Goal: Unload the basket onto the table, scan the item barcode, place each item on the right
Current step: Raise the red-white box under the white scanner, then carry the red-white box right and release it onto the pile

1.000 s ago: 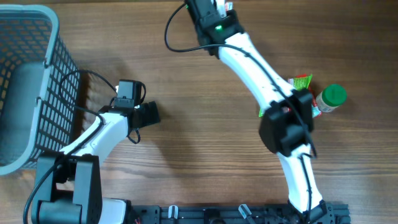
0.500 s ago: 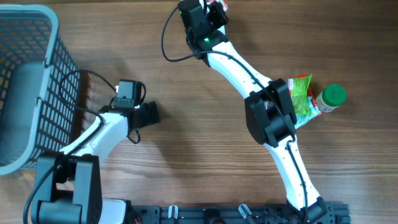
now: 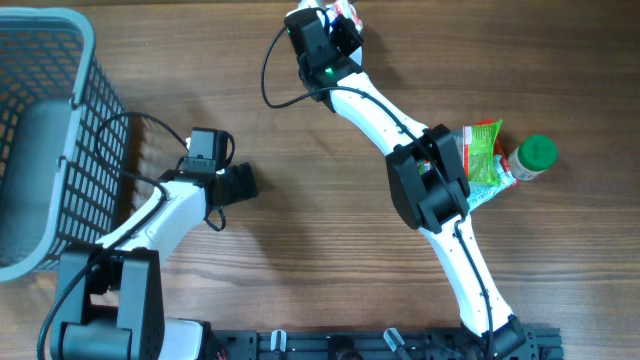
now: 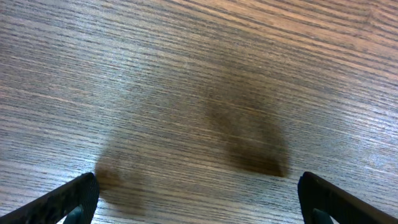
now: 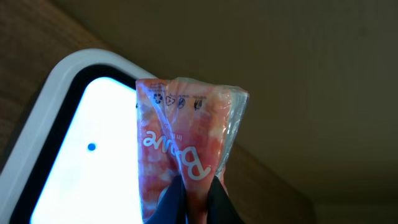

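The robot's right gripper will release the pink snack packet on top of the green packet (image 3: 468, 158) near the green-capped bottle.
The item is a pink, clear-edged snack packet (image 5: 186, 146) with white lettering. My right gripper (image 5: 196, 200) is shut on its lower end and holds it upright in front of a glowing white scanner window (image 5: 81, 168) with a pale rounded rim. No barcode shows on the face I see. In the overhead view the right gripper (image 3: 337, 20) and the packet (image 3: 347, 11) are at the table's far edge. My left gripper (image 3: 246, 183) stands open low over bare wood at centre-left, with nothing between its fingers (image 4: 69, 198).
A grey mesh basket (image 3: 45, 90) stands at the far left. A green packet (image 3: 482, 150) and a green-capped bottle (image 3: 531, 159) lie at the right, beside the right arm's elbow (image 3: 430, 190).
The right arm has swung left and slightly away from the far edge with the packet. Its elbow has moved left and uncovered the green packet. The left arm has not moved.
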`<state>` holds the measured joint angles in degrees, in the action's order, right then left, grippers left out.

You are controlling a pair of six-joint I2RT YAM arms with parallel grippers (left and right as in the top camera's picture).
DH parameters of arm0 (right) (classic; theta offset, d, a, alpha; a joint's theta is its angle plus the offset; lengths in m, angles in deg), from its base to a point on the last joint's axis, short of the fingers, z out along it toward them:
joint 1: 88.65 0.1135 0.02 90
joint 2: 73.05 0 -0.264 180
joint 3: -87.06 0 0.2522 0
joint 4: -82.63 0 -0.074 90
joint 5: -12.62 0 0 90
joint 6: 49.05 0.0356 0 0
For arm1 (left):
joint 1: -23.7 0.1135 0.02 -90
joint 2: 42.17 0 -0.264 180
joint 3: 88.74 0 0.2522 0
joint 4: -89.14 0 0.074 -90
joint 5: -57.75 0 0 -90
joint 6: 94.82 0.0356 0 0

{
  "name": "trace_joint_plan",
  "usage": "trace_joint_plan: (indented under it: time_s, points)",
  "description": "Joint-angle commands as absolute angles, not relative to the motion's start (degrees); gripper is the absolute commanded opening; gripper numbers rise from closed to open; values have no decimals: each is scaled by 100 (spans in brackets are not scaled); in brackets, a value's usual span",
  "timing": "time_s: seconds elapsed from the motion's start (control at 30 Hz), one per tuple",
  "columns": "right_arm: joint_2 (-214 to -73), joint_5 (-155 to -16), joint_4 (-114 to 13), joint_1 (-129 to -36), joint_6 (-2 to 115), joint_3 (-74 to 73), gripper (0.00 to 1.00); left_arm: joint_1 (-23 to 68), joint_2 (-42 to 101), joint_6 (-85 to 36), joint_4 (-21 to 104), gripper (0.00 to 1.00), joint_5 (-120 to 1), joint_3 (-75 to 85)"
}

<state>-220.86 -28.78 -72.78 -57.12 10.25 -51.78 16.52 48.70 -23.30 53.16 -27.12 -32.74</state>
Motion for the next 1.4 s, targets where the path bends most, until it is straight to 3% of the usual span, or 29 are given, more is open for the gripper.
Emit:
trace_joint_plan:
  time_s: [0.0,0.27,0.37,0.5,0.63,0.73,0.87,1.07,1.13,1.23,1.37]
  points:
    - [-21834,-2613,-7604,-5710,802,-5206,4,1630,4861,-2321,5334,100,-2638,-3298]
    - [-20635,-2567,-7086,-5710,977,-5206,4,1630,4861,-2321,5336,100,-2638,-3298]
    - [-20040,-2646,-5945,-5710,1685,-5206,4,1630,4861,-2321,5334,100,-2638,-3298]
    - [-19301,-3619,-3398,-5802,3093,-5206,4,1630,4861,-2321,5334,100,-2638,-3298]
    - [-19081,-4882,-924,-6287,4791,-5202,4,1630,4861,-2321,5334,100,-2638,-3298]
    - [-19102,-5264,53,-6729,5469,-5005,4,1630,4861,-2321,5334,100,-2638,-3298]
    - [-19102,-5826,553,-7459,5937,-4258,4,1630,4861,-2321,5334,100,-2638,-3298]
    - [-19107,-6038,-83,-8189,5720,-2767,4,1630,4861,-2321,5334,100,-2638,-3298]
    - [-19107,-6043,-275,-8322,5591,-2494,11,1630,4861,-2321,5334,100,-2638,-3298]
    - [-19109,-6134,-413,-8453,5593,-2336,48,1630,4861,-2321,5334,100,-2638,-3298]
    - [-19107,-6147,-446,-8477,5397,-2336,59,1630,4861,-2323,5336,100,-2638,-3298]
